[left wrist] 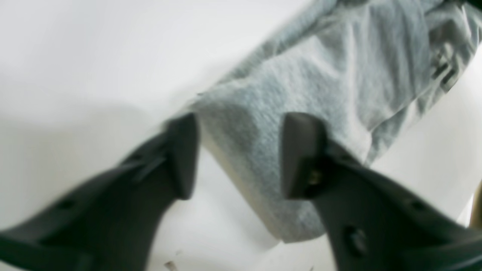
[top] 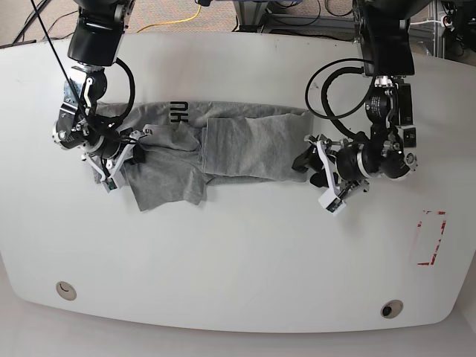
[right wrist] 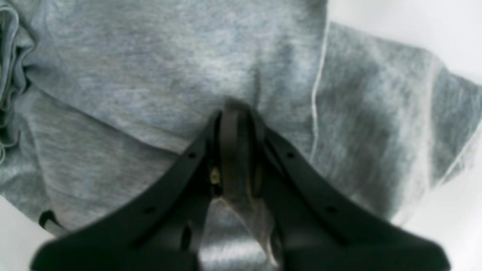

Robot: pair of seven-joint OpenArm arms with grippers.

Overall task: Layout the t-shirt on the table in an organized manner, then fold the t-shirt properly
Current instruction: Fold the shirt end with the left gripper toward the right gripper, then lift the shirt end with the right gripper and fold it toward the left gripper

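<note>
I should open my right gripper, as it pinches an inner fold of the t-shirt short of the t-shirt's outer edge, then grip that end's edge (right wrist: 454, 162) and fold it across.
The grey t-shirt (top: 223, 149) lies bunched and creased across the middle of the white table (top: 238, 253), with dark lettering (top: 178, 111) near its top edge. In the base view my right gripper (top: 128, 152) is at the shirt's left end. Its wrist view shows that gripper (right wrist: 236, 113) shut, pinching a fold of the t-shirt (right wrist: 150, 75). At the shirt's right end my left gripper (top: 306, 165) stands open. In its wrist view the left gripper (left wrist: 243, 128) has its two dark fingers on either side of a strip of the t-shirt (left wrist: 320, 75), apart from the cloth.
A red-taped rectangle mark (top: 431, 238) is on the table at the right. Two round grommet holes (top: 65, 290) (top: 392, 307) sit near the front edge. Cables and stands lie beyond the far edge.
</note>
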